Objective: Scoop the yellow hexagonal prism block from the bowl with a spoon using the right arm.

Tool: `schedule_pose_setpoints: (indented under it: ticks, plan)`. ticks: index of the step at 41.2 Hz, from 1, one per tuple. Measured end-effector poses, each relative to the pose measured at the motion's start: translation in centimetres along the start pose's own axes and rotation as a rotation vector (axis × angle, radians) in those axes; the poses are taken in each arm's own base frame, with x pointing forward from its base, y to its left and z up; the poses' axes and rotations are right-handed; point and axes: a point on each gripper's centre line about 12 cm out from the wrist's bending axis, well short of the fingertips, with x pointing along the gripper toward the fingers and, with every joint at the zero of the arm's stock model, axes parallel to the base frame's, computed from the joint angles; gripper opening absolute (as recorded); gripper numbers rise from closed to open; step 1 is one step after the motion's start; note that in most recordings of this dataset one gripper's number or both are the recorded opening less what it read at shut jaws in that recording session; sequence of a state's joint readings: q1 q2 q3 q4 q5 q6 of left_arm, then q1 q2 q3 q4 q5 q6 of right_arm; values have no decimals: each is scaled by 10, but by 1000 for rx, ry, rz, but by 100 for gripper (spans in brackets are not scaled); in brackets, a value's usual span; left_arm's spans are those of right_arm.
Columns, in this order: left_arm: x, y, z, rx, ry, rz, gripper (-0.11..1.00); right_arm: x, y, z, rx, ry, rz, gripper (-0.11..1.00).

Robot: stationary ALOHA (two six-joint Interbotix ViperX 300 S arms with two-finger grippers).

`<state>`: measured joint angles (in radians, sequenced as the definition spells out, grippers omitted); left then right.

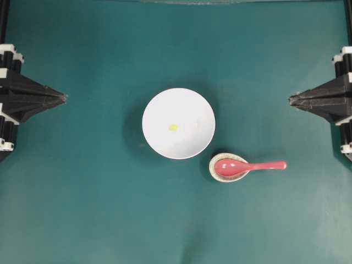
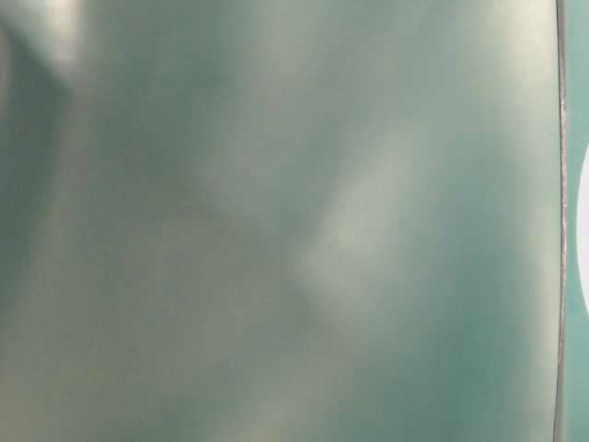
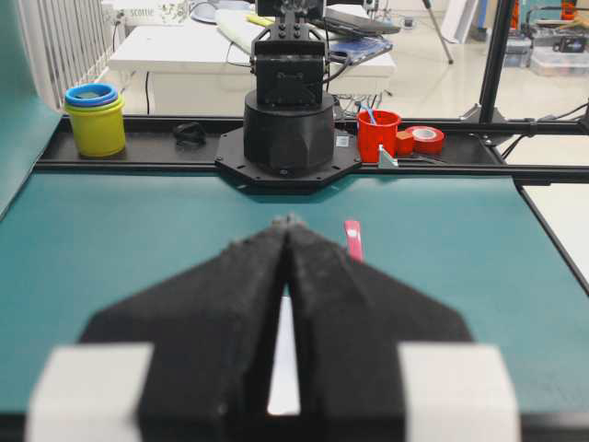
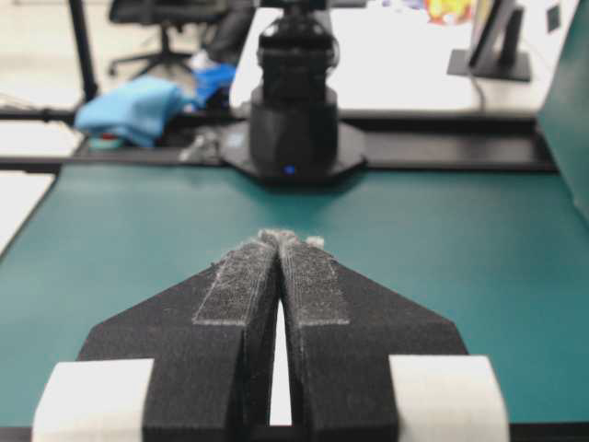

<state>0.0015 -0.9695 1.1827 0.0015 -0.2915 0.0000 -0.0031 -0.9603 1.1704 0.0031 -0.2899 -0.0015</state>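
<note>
The pink-red spoon's head rests in the small speckled dish, and my right gripper will next close on the handle (image 1: 257,166) of that spoon, just behind its head.
The white bowl (image 1: 179,104) stands mid-table in the overhead view. The tiny yellow hexagonal prism block (image 1: 173,127) lies on its floor, left of centre. To the bowl's lower right lies the pink-red spoon (image 1: 258,165), handle pointing right. My right gripper (image 1: 290,99) hangs shut and empty at the right edge, well above and right of the spoon. My left gripper (image 1: 65,98) is shut and empty at the left edge. In the left wrist view the left gripper (image 3: 288,221) has its tips pressed together, with the spoon's handle (image 3: 353,241) just past them. The right gripper (image 4: 279,238) is likewise pinched shut.
The spoon's head rests in a small speckled oval dish (image 1: 220,173) just off the bowl's lower right rim. Past the far table edge in the left wrist view stand the other arm's base (image 3: 290,129), a yellow cup (image 3: 95,124) and a red cup (image 3: 378,135). The table-level view is a blur.
</note>
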Motion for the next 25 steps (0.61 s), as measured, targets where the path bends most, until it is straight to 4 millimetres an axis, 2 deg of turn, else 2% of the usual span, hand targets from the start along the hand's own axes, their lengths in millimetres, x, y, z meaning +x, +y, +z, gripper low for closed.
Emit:
schedule_pose_setpoints:
  ticks: [9, 20, 22, 25]
  plan:
    - [1, 0, -8, -5, 60, -1, 0, 7, -2, 7, 0, 17, -7, 0]
    - [1, 0, -12, -3, 98, -1, 0, 12, -2, 5, -4, 38, -9, 1]
    - [1, 0, -13, -3, 103, -1, 0, 12, -2, 5, -4, 38, -9, 8]
    - [1, 0, -13, -3, 104, -1, 0, 13, -2, 5, -4, 41, -9, 28]
